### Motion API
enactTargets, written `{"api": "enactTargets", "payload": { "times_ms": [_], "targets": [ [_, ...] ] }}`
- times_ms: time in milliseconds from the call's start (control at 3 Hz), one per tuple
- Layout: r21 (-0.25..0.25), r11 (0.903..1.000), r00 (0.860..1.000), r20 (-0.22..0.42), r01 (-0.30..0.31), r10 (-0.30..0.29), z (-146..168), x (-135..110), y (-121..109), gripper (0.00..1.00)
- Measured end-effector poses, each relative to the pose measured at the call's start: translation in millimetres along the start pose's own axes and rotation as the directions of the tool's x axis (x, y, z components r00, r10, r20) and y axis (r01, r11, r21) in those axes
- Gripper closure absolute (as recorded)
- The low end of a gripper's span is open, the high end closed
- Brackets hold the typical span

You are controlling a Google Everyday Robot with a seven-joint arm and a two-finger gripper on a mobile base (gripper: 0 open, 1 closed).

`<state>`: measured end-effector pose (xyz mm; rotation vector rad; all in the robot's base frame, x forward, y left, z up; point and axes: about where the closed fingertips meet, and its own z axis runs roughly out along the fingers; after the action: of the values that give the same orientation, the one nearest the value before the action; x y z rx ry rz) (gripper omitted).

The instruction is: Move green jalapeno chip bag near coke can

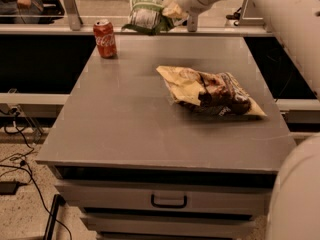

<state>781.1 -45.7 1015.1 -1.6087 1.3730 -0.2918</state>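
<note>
Next, I let go of the green jalapeno chip bag with my gripper at the grey table's far edge (135, 39), beside the coke can.
The green jalapeno chip bag (144, 15) is a crumpled light-green bag with a white panel, held in the air above the far edge of the grey table (125, 134). My gripper (169, 10) is shut on the bag's right end, with the white arm reaching in from the upper right. The coke can (105, 38) is red with white script and stands upright at the table's far left corner. The bag hangs to the right of the can and a little above it, apart from it.
A larger yellow-and-brown bag (210, 91) lies on the right half of the table. A drawer with a dark handle (169, 202) sits under the tabletop. Cables (20, 159) lie on the floor at left. A rail (60, 28) runs behind the table.
</note>
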Motion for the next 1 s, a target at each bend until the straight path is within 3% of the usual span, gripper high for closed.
{"api": "enactTargets", "payload": {
  "times_ms": [1000],
  "targets": [
    [-0.065,0.9977,1.0,-0.017,-0.017,0.016,38,-3,19,1.0]
  ]
}}
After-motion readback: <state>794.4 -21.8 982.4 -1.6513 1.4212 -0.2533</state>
